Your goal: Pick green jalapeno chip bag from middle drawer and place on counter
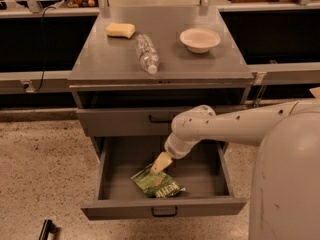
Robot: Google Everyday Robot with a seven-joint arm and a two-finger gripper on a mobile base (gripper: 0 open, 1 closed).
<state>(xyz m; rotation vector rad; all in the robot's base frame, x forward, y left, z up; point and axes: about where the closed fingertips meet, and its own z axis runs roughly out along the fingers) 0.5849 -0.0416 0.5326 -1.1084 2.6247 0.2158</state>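
My gripper will grab the green jalapeno chip bag by its side (173, 182) nearest the white arm, inside the open middle drawer.
The green jalapeno chip bag (157, 184) lies crumpled on the floor of the open middle drawer (162, 206), near its front centre. My gripper (159, 165) reaches down into the drawer from the right, its cream-coloured tip right at the bag's upper edge. The white arm runs from the right side of the view across the drawer. The counter (110, 59) is the grey top of the cabinet above.
On the counter lie a yellow sponge (120, 30), a clear plastic bottle (148, 54) on its side and a white bowl (200, 38). A closed drawer front (120, 121) sits above the open drawer. Speckled floor lies to the left.
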